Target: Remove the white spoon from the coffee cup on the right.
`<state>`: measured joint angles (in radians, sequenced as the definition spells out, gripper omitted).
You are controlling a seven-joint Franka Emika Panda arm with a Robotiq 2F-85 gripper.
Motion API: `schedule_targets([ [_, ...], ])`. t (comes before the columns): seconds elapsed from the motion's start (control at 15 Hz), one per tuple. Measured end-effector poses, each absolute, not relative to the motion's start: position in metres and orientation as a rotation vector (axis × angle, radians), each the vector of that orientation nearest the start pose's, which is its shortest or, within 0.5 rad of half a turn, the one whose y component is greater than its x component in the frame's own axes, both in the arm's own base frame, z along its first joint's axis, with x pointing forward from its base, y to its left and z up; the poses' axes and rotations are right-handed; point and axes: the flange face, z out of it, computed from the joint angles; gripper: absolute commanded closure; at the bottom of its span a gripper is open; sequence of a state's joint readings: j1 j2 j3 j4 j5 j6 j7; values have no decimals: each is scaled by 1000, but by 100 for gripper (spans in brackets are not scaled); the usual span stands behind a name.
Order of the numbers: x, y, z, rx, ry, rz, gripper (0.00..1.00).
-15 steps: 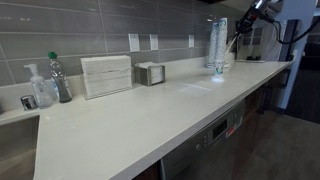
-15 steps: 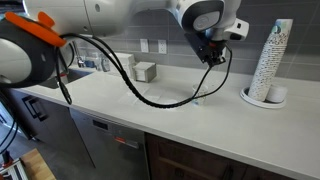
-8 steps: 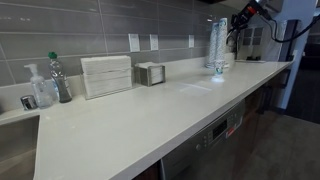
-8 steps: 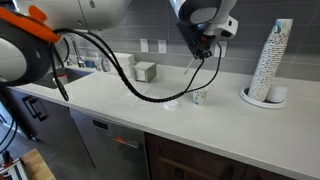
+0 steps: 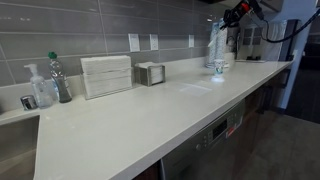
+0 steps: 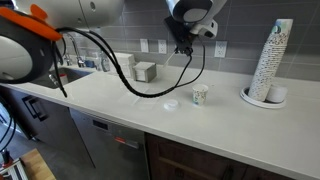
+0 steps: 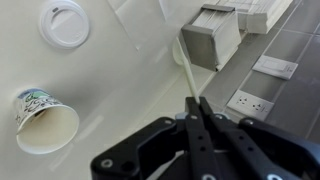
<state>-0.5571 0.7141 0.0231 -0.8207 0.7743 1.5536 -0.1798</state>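
My gripper has the white spoon, now high above the counter. Next, I set it down on the counter (image 5: 194, 85) between the napkin box and the paper coffee cup.
My gripper (image 7: 197, 104) is shut on the white spoon (image 7: 186, 66), a thin pale stick that juts forward from between the fingertips. In the wrist view the paper coffee cup (image 7: 45, 122) stands open and empty well off to the left below me, clear of the spoon. In an exterior view the gripper (image 6: 184, 44) hangs high above the counter, up and to the left of the cup (image 6: 199, 95). In an exterior view the gripper (image 5: 229, 17) is at the far end of the counter, beside the tall cup stack (image 5: 217, 44).
A white lid (image 6: 172, 103) lies flat beside the cup. A tall stack of paper cups (image 6: 272, 58) stands on a plate (image 6: 250, 98). A napkin box (image 6: 145, 71) and wall outlets (image 7: 256, 101) are at the back. A white box (image 5: 106, 75) and bottles (image 5: 59, 78) stand near the sink end.
My gripper has risen from the cup and moved up and away along the counter with the spoon held in it. The cup and lid have stayed in place.
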Motion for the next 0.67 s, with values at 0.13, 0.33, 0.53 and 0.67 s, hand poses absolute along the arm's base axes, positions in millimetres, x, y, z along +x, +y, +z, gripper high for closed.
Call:
schedule_targets([
  [0.13,670,-320,541,-2350,407,-373,96],
  [0.33,670,-320,541,-2351,407,-374,99],
  [0.53,676,-302,538,-2342,311,-360,99],
  [0.67,688,-274,530,-2304,185,-355,99],
])
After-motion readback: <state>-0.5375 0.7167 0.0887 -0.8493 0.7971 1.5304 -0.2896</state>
